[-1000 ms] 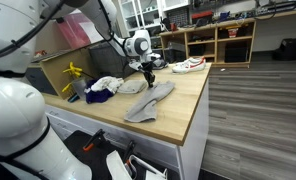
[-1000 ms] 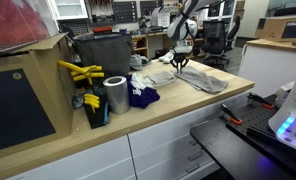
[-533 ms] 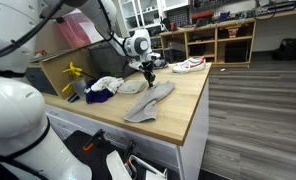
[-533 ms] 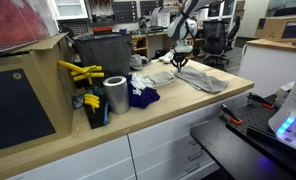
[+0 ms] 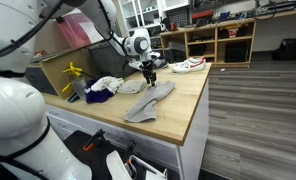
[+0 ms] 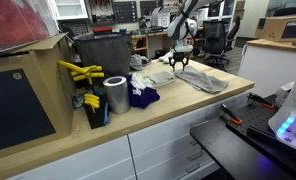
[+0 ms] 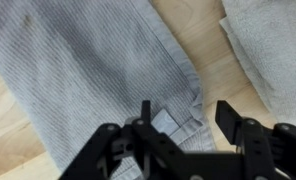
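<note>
The corner of the grey ribbed cloth lies crumpled by its white tag, so next the gripper grabs the cloth's hem at the corner's tip (image 7: 197, 106) and pulls the corner out flat.
A grey ribbed cloth (image 7: 88, 70) lies flat on the wooden table (image 5: 193, 105); it shows in both exterior views (image 5: 151, 100) (image 6: 203, 78). My gripper (image 7: 186, 115) hangs just over its hemmed corner, jaws apart, with the hem and bare wood showing between the fingers. Nothing is held. In both exterior views the gripper (image 5: 148, 72) (image 6: 180, 64) points down at the far end of the cloth. A second grey cloth (image 7: 273, 50) lies to the right in the wrist view.
A white cloth (image 6: 153, 75) and a dark blue cloth (image 6: 141, 97) are bunched beside the grey one. A metal can (image 6: 115, 95), yellow tools (image 6: 80, 72) and a dark bin (image 6: 101, 55) stand nearby. A white shoe (image 5: 188, 65) sits at the table's far end.
The jaws have spread apart over the cloth's corner. The arm has hardly moved, and the cloth lies where it was.
</note>
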Available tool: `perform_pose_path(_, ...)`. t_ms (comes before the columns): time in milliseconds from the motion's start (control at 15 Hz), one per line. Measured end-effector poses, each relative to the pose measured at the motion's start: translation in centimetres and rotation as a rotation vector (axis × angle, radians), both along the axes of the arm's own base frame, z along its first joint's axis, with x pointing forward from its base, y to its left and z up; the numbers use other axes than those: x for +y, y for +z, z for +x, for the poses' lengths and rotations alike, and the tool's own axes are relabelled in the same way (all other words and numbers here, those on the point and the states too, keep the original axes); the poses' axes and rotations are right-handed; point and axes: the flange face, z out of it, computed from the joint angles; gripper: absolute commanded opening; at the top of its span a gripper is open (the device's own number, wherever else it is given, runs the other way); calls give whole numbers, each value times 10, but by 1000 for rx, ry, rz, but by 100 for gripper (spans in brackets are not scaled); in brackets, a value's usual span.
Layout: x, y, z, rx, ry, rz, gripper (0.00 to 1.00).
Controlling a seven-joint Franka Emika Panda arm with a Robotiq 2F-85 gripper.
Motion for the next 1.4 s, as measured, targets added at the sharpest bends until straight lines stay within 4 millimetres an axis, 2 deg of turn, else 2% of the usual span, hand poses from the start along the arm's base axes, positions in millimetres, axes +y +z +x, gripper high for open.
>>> perform_pose_path(67, 0, -2, 0, -1, 0, 0, 56)
perform_pose_path(133, 0, -5, 0, -3, 0, -1, 60)
perform_pose_path(200, 0, -8, -1, -3, 1, -1, 58)
perform_pose_path(667, 1, -15, 2, -31, 3, -1, 5)
perform_pose_path(800, 1, -15, 2, -39, 4, -1, 0)
perform_pose_path(1067, 1, -11, 4, -49, 6, -1, 2)
perform_pose_path(1400, -7, 14, 10, -87, 8, -5, 2)
